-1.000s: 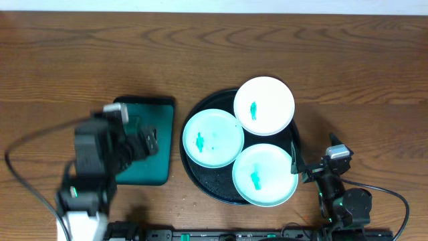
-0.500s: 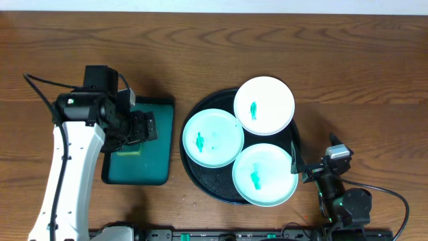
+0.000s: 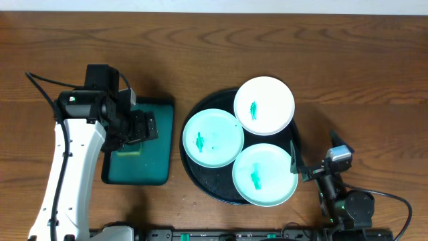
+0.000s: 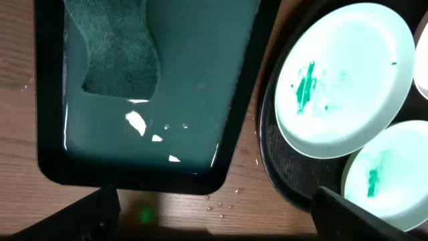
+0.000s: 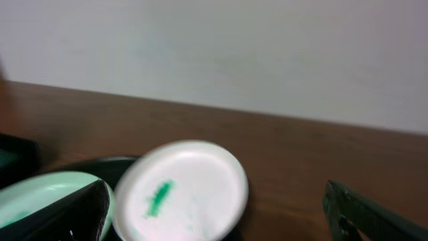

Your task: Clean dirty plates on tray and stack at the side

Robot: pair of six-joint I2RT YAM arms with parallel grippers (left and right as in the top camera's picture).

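Note:
My right gripper is going to close on the rim of the plate (image 3: 243,139) nearest the teal tray, at the gap between the back and front plates.
Three white plates with green smears lie on the round black tray (image 3: 212,183): one at the back (image 3: 264,106), one at the left (image 3: 213,138), one at the front (image 3: 265,174). My left gripper (image 3: 147,127) hangs open and empty above the teal tray (image 3: 148,167). In the left wrist view it (image 4: 214,226) is over the tray's near edge, with the left plate (image 4: 344,80) and front plate (image 4: 384,177) to the right. My right gripper (image 3: 311,167) is open and empty just right of the black tray's rim. In the right wrist view it (image 5: 217,221) faces the back plate (image 5: 180,191).
The teal rectangular tray (image 4: 200,80) holds shallow water and a dark green sponge (image 4: 117,50) at its far left corner; the sponge also shows in the overhead view (image 3: 130,151). Water drops (image 4: 221,201) lie on the wooden table between the two trays.
My left arm has swung from the front left up over the teal tray and now holds nearly still. My right gripper has shifted slightly. The plates have not moved.

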